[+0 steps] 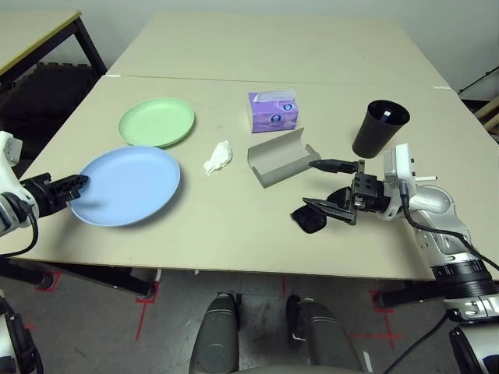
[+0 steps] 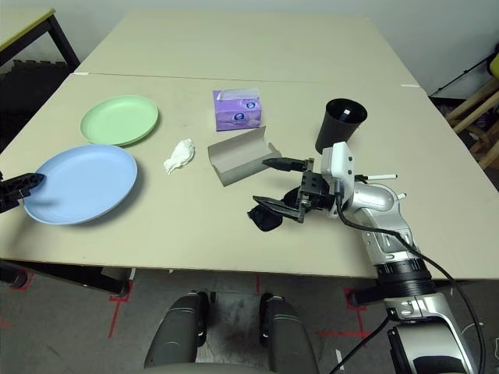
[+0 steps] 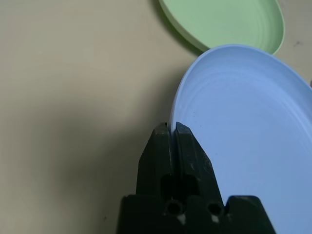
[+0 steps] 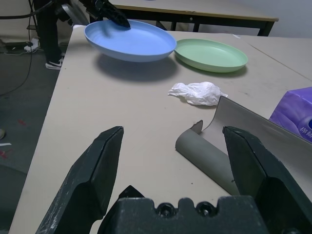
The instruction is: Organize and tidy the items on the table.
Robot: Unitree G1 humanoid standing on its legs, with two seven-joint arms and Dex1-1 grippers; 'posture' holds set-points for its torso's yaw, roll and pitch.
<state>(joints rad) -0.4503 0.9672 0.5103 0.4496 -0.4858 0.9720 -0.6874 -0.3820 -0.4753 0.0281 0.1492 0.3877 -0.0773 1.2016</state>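
My left gripper is going to the pale green plate (image 3: 226,12). It will let go of the light blue plate on top of it, stacking the two.
My left gripper (image 1: 78,183) is shut on the left rim of the light blue plate (image 1: 129,185), which tilts slightly above the table (image 1: 234,241); the wrist view shows the fingertips (image 3: 163,134) pinching the rim. The pale green plate (image 1: 156,121) lies just behind it. A crumpled white tissue (image 1: 218,156) sits mid-table. The grey glasses case (image 1: 281,156) lies open. My right gripper (image 1: 316,185) stands open just right of the case, nothing between its fingers. Black sunglasses (image 1: 310,216) lie under it. A black cup (image 1: 380,127) stands behind my right wrist, and a thin white pen (image 2: 380,178) lies beside it.
A purple tissue box (image 1: 273,111) stands behind the glasses case. A second table adjoins at the back, and another table's corner shows at the far left. Bare tabletop lies along the front edge between the blue plate and the sunglasses.
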